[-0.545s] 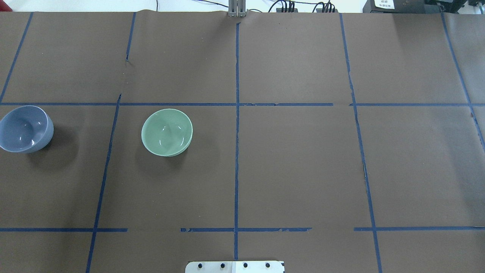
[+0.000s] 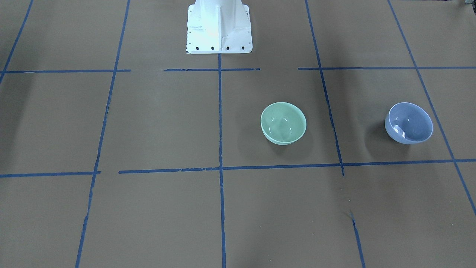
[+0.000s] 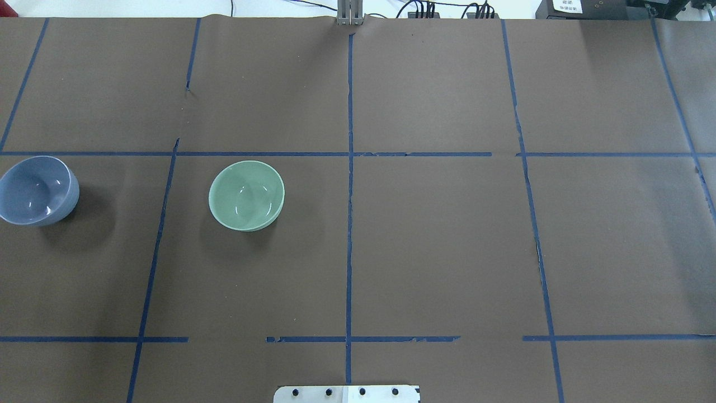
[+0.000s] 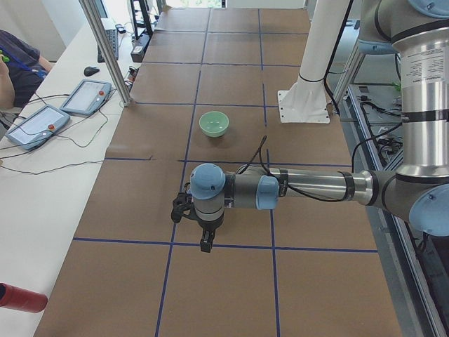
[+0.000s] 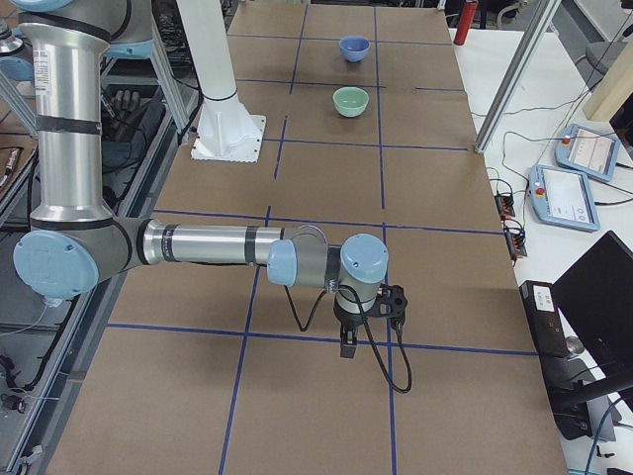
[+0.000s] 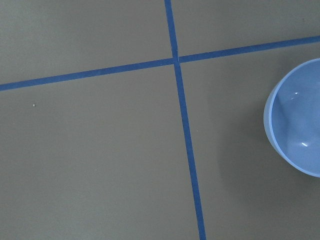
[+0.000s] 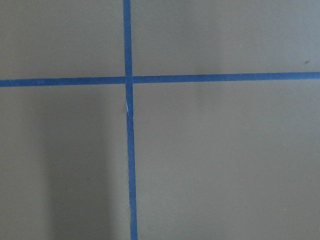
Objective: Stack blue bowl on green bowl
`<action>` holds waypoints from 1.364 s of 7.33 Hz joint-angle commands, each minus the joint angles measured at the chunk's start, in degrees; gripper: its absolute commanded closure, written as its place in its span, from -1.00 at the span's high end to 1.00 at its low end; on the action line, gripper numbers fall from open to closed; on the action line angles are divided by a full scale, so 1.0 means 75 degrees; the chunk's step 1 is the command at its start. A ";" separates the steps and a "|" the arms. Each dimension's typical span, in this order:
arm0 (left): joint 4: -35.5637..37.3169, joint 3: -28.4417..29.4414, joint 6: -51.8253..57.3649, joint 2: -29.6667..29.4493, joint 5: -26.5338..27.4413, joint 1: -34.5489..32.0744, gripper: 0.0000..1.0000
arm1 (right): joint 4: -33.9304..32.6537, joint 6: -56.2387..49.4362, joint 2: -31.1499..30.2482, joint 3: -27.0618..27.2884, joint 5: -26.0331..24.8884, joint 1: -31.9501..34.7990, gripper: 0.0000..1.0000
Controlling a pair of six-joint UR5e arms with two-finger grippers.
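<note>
Next, I close my left gripper on the rim of the blue bowl (image 2: 431, 122) (image 6: 268, 116), taking it at the side that is farthest from the green bowl.
The blue bowl (image 3: 36, 190) stands upright at the table's left edge in the overhead view; it also shows in the front view (image 2: 409, 123), the right view (image 5: 354, 47) and the left wrist view (image 6: 297, 130). The green bowl (image 3: 246, 195) stands apart from it, nearer the middle (image 2: 283, 123) (image 4: 214, 123) (image 5: 350, 100). Both bowls are empty. My left gripper (image 4: 203, 242) hangs over the table at the left end, and the arm hides the blue bowl there. My right gripper (image 5: 348, 344) hangs at the far right end. I cannot tell whether either is open or shut.
The white robot pedestal (image 2: 218, 26) stands at the table's near-robot edge. A side bench holds teach pendants (image 4: 85, 96) (image 5: 584, 151) and cables. A metal post (image 4: 105, 49) rises at the table's far edge. A person (image 4: 14, 63) sits by the bench.
</note>
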 commanded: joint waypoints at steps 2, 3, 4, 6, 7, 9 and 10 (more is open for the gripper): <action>-0.0070 0.0007 0.0009 -0.0273 0.0006 0.0213 1.00 | 0.0000 0.0010 -0.0004 0.0000 0.0000 -0.0005 1.00; -0.0418 0.0100 -0.0710 -0.0274 0.0018 0.0656 1.00 | 0.0000 -0.0001 -0.0004 0.0000 0.0000 0.0007 1.00; -0.1628 0.0344 -0.2121 -0.0250 0.0018 0.1206 1.00 | 0.0000 -0.0001 -0.0004 0.0000 0.0000 -0.0005 1.00; -0.4183 0.1256 -0.4493 -0.0262 0.0041 0.2227 0.99 | 0.0000 -0.0001 0.0008 0.0000 0.0000 -0.0005 1.00; -0.4926 0.1655 -0.5129 -0.0262 0.0552 0.2556 0.99 | 0.0000 0.0010 -0.0004 0.0000 0.0000 -0.0005 1.00; -0.5039 0.1742 -0.5823 -0.0343 0.0885 0.3050 0.94 | 0.0000 -0.0001 -0.0004 0.0000 0.0000 -0.0005 1.00; -0.5039 0.1741 -0.6163 -0.0379 0.0885 0.3214 0.64 | 0.0000 -0.0001 -0.0004 0.0000 0.0000 0.0007 1.00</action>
